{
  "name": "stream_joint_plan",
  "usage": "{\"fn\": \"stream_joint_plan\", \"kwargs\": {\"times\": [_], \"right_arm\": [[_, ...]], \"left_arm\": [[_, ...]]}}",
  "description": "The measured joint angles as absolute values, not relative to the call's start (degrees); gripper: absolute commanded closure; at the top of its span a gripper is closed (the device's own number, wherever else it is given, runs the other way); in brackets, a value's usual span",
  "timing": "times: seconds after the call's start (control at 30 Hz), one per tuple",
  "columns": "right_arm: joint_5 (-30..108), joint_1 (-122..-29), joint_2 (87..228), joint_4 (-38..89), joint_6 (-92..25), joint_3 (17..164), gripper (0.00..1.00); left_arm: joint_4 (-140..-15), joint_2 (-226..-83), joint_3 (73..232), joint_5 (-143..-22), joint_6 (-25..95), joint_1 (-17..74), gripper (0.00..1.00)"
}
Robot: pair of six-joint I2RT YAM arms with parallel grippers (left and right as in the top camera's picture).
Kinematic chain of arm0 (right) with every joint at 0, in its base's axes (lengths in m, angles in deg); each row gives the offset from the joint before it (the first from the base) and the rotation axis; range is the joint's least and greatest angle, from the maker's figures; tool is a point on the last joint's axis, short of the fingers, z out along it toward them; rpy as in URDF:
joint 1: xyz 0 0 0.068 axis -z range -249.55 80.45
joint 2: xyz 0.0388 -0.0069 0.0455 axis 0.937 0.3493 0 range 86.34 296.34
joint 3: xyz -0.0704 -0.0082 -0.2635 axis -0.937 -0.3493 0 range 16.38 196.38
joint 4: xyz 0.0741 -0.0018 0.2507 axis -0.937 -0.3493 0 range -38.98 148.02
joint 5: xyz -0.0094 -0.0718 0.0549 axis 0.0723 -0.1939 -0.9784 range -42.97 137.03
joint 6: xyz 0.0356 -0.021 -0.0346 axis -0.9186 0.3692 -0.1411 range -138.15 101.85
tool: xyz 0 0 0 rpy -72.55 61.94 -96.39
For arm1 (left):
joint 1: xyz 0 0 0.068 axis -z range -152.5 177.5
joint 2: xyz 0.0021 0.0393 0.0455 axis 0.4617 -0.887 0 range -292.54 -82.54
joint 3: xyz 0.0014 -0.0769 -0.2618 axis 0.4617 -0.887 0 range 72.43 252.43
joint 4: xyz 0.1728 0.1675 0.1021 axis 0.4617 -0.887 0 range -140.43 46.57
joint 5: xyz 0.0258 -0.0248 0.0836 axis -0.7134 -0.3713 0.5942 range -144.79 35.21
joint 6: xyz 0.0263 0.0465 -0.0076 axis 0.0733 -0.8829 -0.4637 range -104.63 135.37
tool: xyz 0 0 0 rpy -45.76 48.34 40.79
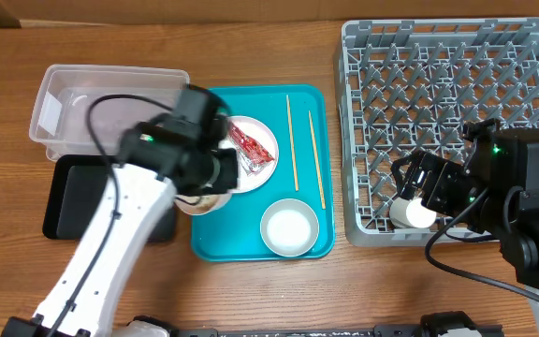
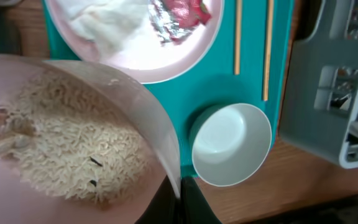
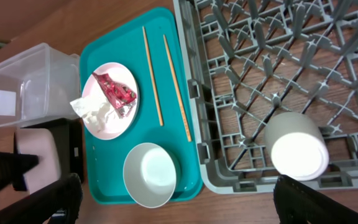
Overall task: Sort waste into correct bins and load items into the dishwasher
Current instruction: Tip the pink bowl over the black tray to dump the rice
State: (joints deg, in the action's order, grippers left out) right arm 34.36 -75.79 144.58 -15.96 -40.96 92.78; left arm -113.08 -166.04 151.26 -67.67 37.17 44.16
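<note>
The robot's left gripper needs to let go of the pale-pink bowl on the teal tray (image 1: pixel 231 215), next to the empty white bowl.
My left gripper (image 2: pixel 180 200) is shut on the rim of a pale-pink bowl (image 2: pixel 73 137) full of white rice (image 2: pixel 67 149), held tilted over the left edge of the teal tray (image 1: pixel 215 245). A white plate (image 1: pixel 262 164) on the tray carries the red-and-silver wrapper (image 1: pixel 250 146) and the white napkin (image 2: pixel 104 22). Two chopsticks (image 1: pixel 292 140) lie beside it, and an empty white bowl (image 1: pixel 289 227) sits near the front. My right gripper (image 1: pixel 417 192) is open over the grey rack (image 1: pixel 457 84), just above a white cup (image 3: pixel 297 148) lying in its front-left corner.
The clear tub (image 1: pixel 73 103) stands at the far left with the black tray (image 1: pixel 73 201) in front of it, under my left arm. The rack's pegs (image 3: pixel 278 56) stand upright all round the cup.
</note>
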Motion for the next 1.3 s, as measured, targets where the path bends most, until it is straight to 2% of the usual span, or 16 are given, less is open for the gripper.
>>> {"fn": "stream_joint_plan", "kwargs": {"times": [0.33,0.67,0.87,1.3], "right_arm": [[34.36,-75.79,144.58,-16.15,-40.59,92.78,0.00],[34.36,-75.82,144.58,-16.20,-40.59,92.78,0.00],[34.34,-75.79,144.58,-16.81,-40.59,92.78,0.00],[34.39,-75.79,144.58,-17.07,-40.59,92.78,0.00]], "left_arm": [[-112.62,-166.15,146.78,-94.41,16.38,12.58,0.96],[-116.92,-177.63,137.88,-123.89,-7.40,-8.86,0.96],[-118.06,-183.01,137.75,-133.77,-13.63,-13.74,0.96],[-125.73,-183.73,137.66,-138.12,-22.41,-13.85,0.96]]}}
